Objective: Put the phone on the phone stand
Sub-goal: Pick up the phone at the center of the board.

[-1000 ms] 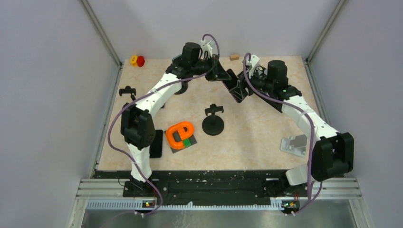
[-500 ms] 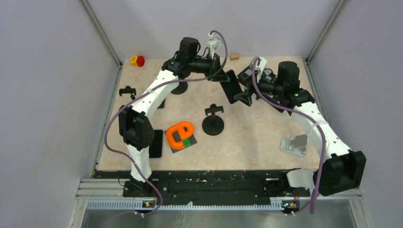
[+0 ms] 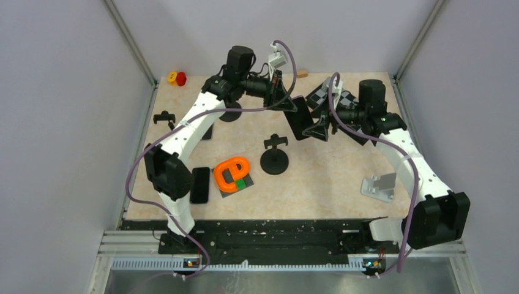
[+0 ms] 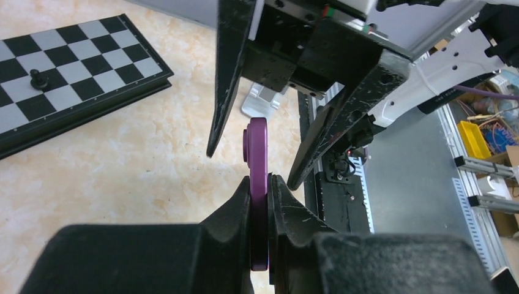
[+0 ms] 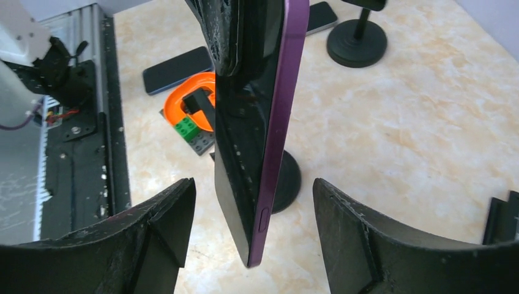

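Observation:
I need to use my right gripper to grip the phone's loose end (image 3: 302, 134) and straighten the phone before my left gripper takes hold again, because the phone slants from my left gripper.
A purple-edged phone (image 3: 299, 117) hangs edge-on above the table's middle, my left gripper (image 3: 285, 101) shut on its upper end. In the left wrist view the phone (image 4: 256, 165) is pinched between both black pads. My right gripper (image 3: 319, 126) is open and straddles the phone's lower end; in the right wrist view the phone (image 5: 263, 122) sits between the two fingers with a gap on each side. A black phone stand (image 3: 274, 157) with a round base stands on the table below and to the left of the phone, its base (image 5: 289, 179) partly hidden behind the phone.
An orange loop on a brick plate (image 3: 232, 174) lies left of the stand, with a black phone (image 3: 200, 185) flat beside it. A silver stand (image 3: 379, 184) is at the right. A chessboard (image 3: 323, 95) lies at the back. More black stands (image 3: 164, 117) stand at the left.
The left arm has swung the phone rightward and lower toward the table's middle. The right gripper has moved a little to the right and toward the front and now straddles the phone's lower end.

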Controlling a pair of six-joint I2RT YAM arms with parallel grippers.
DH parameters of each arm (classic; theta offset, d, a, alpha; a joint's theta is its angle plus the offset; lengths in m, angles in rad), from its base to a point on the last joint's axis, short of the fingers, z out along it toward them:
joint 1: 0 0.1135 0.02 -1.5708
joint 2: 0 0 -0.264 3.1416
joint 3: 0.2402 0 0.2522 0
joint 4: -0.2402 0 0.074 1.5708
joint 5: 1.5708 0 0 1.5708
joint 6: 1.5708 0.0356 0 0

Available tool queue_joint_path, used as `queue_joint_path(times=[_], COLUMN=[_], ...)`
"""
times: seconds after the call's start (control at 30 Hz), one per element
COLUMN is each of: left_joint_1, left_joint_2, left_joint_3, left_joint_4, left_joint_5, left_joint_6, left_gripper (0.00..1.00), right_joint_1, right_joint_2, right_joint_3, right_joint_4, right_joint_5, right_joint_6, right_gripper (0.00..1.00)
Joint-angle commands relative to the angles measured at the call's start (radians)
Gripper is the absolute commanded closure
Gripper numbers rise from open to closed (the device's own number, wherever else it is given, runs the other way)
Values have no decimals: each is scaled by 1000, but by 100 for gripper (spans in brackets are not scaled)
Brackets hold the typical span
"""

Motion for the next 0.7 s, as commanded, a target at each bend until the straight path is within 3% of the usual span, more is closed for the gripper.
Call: queue_joint_path(times=[0.0,0.2,0.33,0.43,0.57,0.67], left_joint_1=[-27,-41,-41,-40,-39,-39], left_joint_2=[-79,-97,-118,-150,-205,-236], left_joint_3=[34,31,-18,-96,-205,-282], left_joint_4=[-5,0,87,221,339,431], left_joint_5=[61,39,20,6,-8,-14], left_joint_6=[71,64,-32,-142,-242,-315], left_gripper=[100,100,100,86,49,35], right_joint_1=[-2,1,3,5,4,4], right_joint_2=[25,61,53,30,-4,-9], right_joint_3=[51,29,-16,-60,-115,-149], right_joint_4=[-5,48,180,324,552,739], right_joint_5=[-133,-224,-252,-252,-254,-264], right_joint_6=[0,72,185,321,520,669], right_gripper=[34,60,100,100,100,100])
